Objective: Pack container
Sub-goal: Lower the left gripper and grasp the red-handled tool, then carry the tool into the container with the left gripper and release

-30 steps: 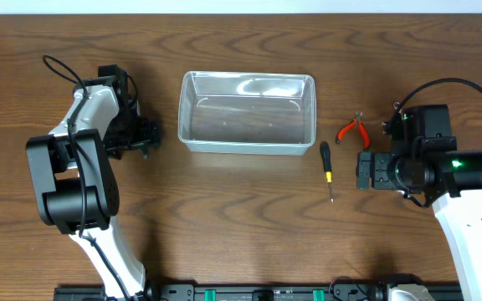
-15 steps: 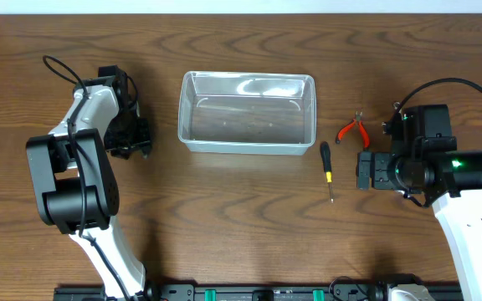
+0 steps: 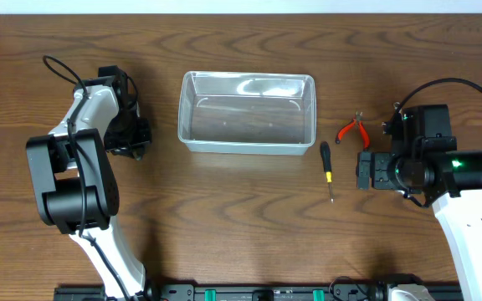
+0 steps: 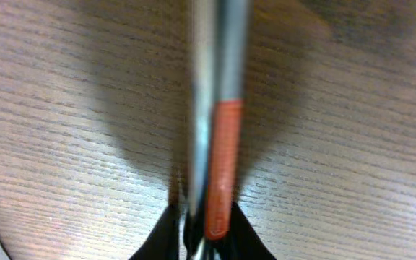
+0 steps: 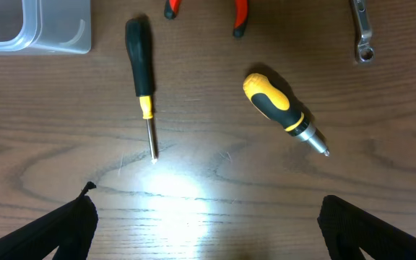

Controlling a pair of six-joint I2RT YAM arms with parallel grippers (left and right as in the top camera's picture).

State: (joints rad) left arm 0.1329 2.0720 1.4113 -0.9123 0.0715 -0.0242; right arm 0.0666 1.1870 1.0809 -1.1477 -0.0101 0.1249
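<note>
The thin tool, now held low over the wood, will go down on the bottom of the container, toward the black and yellow screwdriver [image 3: 270,127], from my left gripper.
The container [image 3: 248,145] is a clear rectangular tub at the middle of the table, and nothing shows inside it. My left gripper [image 3: 137,139] is to its left, low over the wood. In the left wrist view that gripper [image 4: 208,235] is shut on a thin tool [image 4: 221,159] with a glossy black handle and a red label. My right gripper [image 3: 361,170] is to the right of the tub and stands open. In the right wrist view the right gripper [image 5: 208,231] has only bare wood between its fingers. A corner of the container [image 5: 42,29] shows there at top left.
A black and yellow screwdriver [image 3: 327,165] [image 5: 140,65] lies between the tub and my right gripper. Red-handled pliers [image 3: 354,129] [image 5: 240,14] lie behind it. A stubby yellow and black driver [image 5: 280,108] and a metal wrench [image 5: 362,32] lie further right.
My left gripper has closed from wide open onto the thin tool. The right arm, the tub and the loose tools have not moved.
</note>
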